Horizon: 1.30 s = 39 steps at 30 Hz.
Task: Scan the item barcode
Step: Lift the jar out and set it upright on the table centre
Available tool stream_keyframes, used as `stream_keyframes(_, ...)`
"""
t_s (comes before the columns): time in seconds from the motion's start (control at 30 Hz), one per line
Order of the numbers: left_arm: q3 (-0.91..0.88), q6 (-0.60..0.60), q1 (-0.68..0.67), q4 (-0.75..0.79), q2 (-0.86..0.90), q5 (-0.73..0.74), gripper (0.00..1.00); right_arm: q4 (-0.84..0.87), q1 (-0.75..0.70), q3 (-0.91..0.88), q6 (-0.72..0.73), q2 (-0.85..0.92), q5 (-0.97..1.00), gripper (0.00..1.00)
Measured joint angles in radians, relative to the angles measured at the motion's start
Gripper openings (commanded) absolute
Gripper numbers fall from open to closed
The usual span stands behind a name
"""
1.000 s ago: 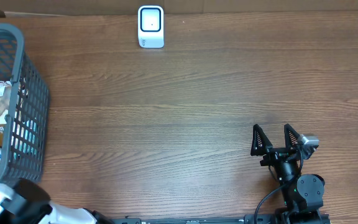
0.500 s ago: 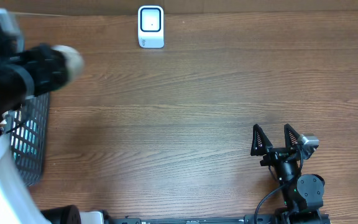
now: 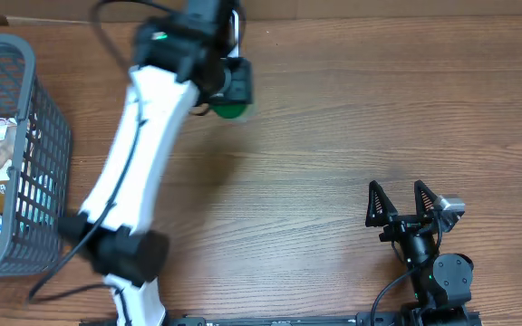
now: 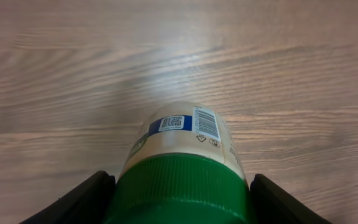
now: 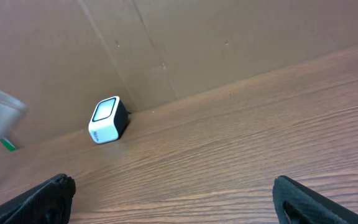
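Note:
The robot's left gripper needs to release the jar, now held above the table's far middle, on the open table (image 3: 290,159) between the scanner and the right gripper.
The item is a jar (image 4: 188,134) with a green ribbed lid (image 4: 182,186) and a beige label; its barcode (image 4: 206,121) faces up in the left wrist view. My left gripper (image 4: 182,202) is shut on the lid, one black finger on each side. From overhead, the left gripper (image 3: 230,89) holds the jar (image 3: 230,110) above the table at the far middle, right in front of the scanner, which the arm mostly hides there. The white scanner (image 5: 108,119) stands against the cardboard wall in the right wrist view. My right gripper (image 3: 395,201) rests open and empty at the near right.
A grey plastic basket (image 3: 34,109) with several packets inside stands at the left edge. My long white left arm (image 3: 139,172) crosses the table from the near left to the far middle. A cardboard wall (image 5: 216,43) closes off the back.
My left arm has swung from over the basket at the left across to the far middle, carrying the jar up to the scanner. The right arm has not moved.

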Motion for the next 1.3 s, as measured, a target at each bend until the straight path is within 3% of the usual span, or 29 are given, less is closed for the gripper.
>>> stream_keyframes(0.43, 0.0, -0.037, -0.105, 0.099, 0.326, 0.023, 0.29, 0.0, 0.0, 0.0, 0.0, 0.0, 0.0, 1.0)
stream_keyframes(1.07, -0.018, -0.072, -0.221, 0.151, 0.383, 0.03, 0.38, 0.0, 0.0, 0.0, 0.0, 0.0, 0.0, 1.0)
stream_keyframes(1.13, -0.035, -0.074, -0.227, 0.166, 0.383, 0.031, 0.45, -0.001, 0.0, 0.0, 0.0, 0.0, 0.0, 1.0)
stream_keyframes(1.23, -0.055, -0.074, -0.234, 0.186, 0.385, 0.031, 0.7, 0.0, 0.0, 0.0, 0.0, 0.0, 0.0, 1.0)
stream_keyframes(1.3, -0.058, -0.076, -0.234, 0.189, 0.386, 0.031, 0.76, 0.0, 0.0, 0.0, 0.0, 0.0, 0.0, 1.0)
